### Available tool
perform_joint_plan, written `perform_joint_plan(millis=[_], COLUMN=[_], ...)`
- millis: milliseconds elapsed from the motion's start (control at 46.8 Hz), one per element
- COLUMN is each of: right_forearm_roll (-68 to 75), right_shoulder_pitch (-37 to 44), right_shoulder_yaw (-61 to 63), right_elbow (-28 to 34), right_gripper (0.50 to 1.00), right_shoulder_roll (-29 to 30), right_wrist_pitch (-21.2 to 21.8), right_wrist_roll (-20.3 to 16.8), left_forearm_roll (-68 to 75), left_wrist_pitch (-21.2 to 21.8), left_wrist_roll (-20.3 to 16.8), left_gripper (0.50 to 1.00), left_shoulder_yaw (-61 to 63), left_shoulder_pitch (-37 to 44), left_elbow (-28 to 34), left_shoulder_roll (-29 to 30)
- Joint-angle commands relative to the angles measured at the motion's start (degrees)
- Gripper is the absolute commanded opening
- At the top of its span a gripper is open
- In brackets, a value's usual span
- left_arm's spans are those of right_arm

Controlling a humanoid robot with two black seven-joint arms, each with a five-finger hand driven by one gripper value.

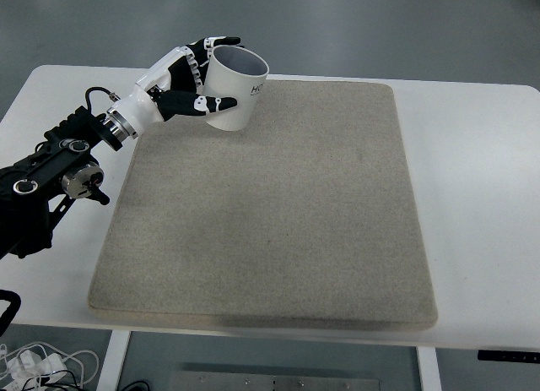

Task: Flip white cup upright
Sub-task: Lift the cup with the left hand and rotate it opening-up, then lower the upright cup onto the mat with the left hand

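I should release the white cup with my left gripper, upright on the beige mat, well in from the mat's far corner (pixel 230 169).
A white cup (pixel 239 94) with dark lettering on its side is at the mat's far left corner, its open mouth facing up and slightly away. My left hand (pixel 199 77) is shut on the cup, the thumb across its near side and the fingers curled around its far side. I cannot tell whether the cup's base touches the mat. The left arm (pixel 59 167) comes in from the picture's left edge. The right arm is out of view.
A large beige mat (pixel 278 222) covers most of the white table (pixel 481 197). Bare table strips run along the right side and the near edge. Cables lie on the floor at the bottom left.
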Motion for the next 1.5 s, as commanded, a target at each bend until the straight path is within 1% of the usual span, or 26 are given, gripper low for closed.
perform_joint_plan(millis=[0,150,235,385,513,940,1047,1068,1111,1132,1154,1282,1303,1346,1432,1474], right_forearm_roll=[0.0,0.0,0.0,0.0,0.0,0.0,0.0,0.0,0.0,0.0,0.0,0.0,0.0,0.0,0.0,0.0], right_shoulder_pitch=[0.0,0.0,0.0,0.0,0.0,0.0,0.0,0.0,0.0,0.0,0.0,0.0,0.0,0.0,0.0,0.0], right_shoulder_yaw=[0.0,0.0,0.0,0.0,0.0,0.0,0.0,0.0,0.0,0.0,0.0,0.0,0.0,0.0,0.0,0.0], right_elbow=[-0.1,0.0,-0.1,-0.1,0.0,0.0,-0.1,0.0,-0.1,0.0,-0.1,-0.1,0.0,0.0,0.0,-0.1], right_gripper=[0.952,0.952,0.952,0.952,0.952,0.952,0.952,0.952,0.952,0.952,0.952,0.952,0.952,0.952,0.952,0.952], right_shoulder_roll=[0.0,0.0,0.0,0.0,0.0,0.0,0.0,0.0,0.0,0.0,0.0,0.0,0.0,0.0,0.0,0.0], right_wrist_pitch=[0.0,0.0,0.0,0.0,0.0,0.0,0.0,0.0,0.0,0.0,0.0,0.0,0.0,0.0,0.0,0.0], right_wrist_roll=[0.0,0.0,0.0,0.0,0.0,0.0,0.0,0.0,0.0,0.0,0.0,0.0,0.0,0.0,0.0,0.0], left_forearm_roll=[0.0,-0.1,-0.1,0.0,0.1,0.8,0.8,0.8,0.8,0.7,0.7,0.8,0.8,0.8,0.9,0.9], left_wrist_pitch=[0.1,0.7,2.5,3.5,5.4,7.4,8.2,8.2,8.2,8.2,8.2,8.2,8.2,8.2,8.2,8.2], left_wrist_roll=[-2.1,-2.1,-2.1,-2.1,-2.1,-2.1,-2.1,-2.1,-2.1,-2.1,-2.1,-2.1,-2.1,-2.1,-2.1,-2.1], left_gripper=[0.500,0.500,0.500,0.500,0.500,0.500,0.608,0.657,0.792,0.848,0.874,0.889,0.898,0.936,0.958,0.958], left_shoulder_yaw=[-0.5,-0.6,-0.6,-0.5,0.0,0.9,1.0,0.9,0.9,0.9,0.9,1.0,1.0,1.0,1.7,2.4], left_shoulder_pitch=[0.8,1.4,1.6,1.8,1.9,3.9,4.6,4.7,4.9,4.9,5.0,5.0,5.0,5.0,5.1,5.1], left_elbow=[0.7,1.5,2.4,2.9,3.6,3.7,3.7,3.7,3.6,3.6,3.6,3.6,3.6,3.6,3.6,3.6], left_shoulder_roll=[0.0,-0.5,-2.2,-3.8,-4.3,-5.6,-5.9,-5.9,-5.9,-5.9,-5.9,-5.9,-5.9,-5.9,-5.8,-5.7])
